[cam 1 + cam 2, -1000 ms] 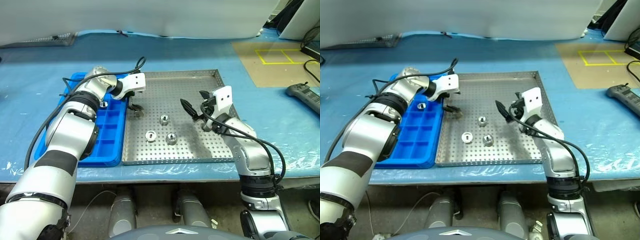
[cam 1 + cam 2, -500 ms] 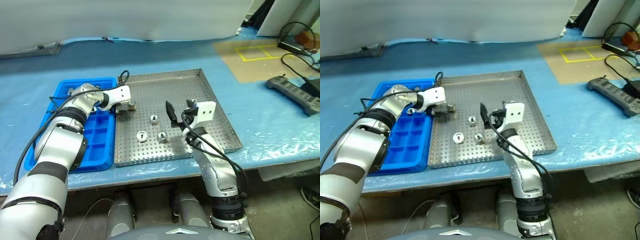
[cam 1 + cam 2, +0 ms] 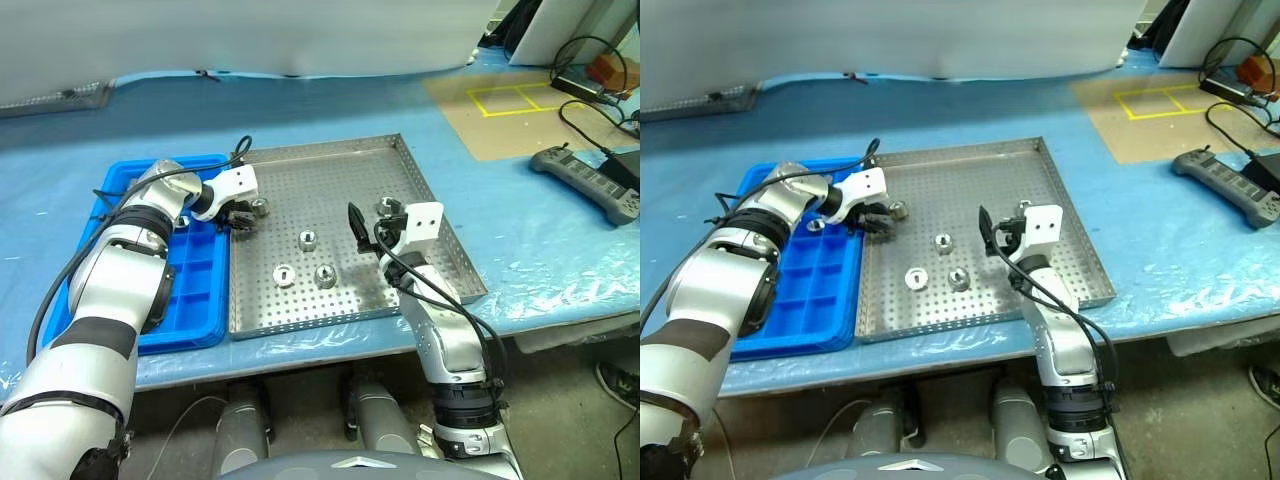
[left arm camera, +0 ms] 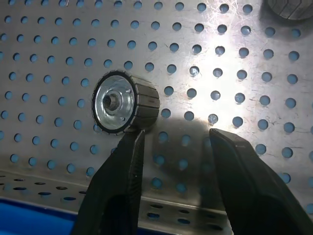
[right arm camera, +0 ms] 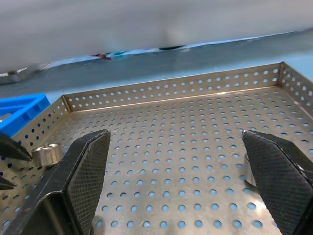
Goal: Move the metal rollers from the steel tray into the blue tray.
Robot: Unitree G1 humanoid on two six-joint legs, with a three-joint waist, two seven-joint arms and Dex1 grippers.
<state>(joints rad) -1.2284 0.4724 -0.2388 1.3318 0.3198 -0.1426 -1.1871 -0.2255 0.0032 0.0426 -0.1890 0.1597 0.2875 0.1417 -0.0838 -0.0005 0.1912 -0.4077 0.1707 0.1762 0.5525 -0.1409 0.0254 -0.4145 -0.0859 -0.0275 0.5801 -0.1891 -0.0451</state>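
Note:
Next, my left gripper opens, moves across and closes around the roller's grooved side (image 4: 146,102), because the metal roller is outside the gap between its fingers.
The steel tray (image 3: 345,185) lies mid-table with the blue tray (image 3: 195,290) against its left side. My left gripper (image 3: 238,212) is low at the steel tray's left edge. In the left wrist view its fingers (image 4: 122,186) stand apart with nothing between them. A metal roller (image 4: 124,103) lies on its side just past one fingertip. Three more rollers (image 3: 308,238) (image 3: 283,273) (image 3: 324,273) sit mid-tray and another (image 3: 388,206) lies by my right gripper (image 3: 362,228), which hovers wide open. One roller (image 3: 815,226) rests in a blue tray compartment.
The table is covered in blue plastic sheeting. A grey hand-held controller (image 3: 585,180) with cables lies at the far right. A brown board with yellow tape (image 3: 510,100) is at the back right. The table's front edge (image 3: 330,350) runs just below the trays.
The camera has swung, shifting the whole picture. My left gripper's fingers have drawn closer together beside the roller at the steel tray's left edge. The right gripper stays wide open.

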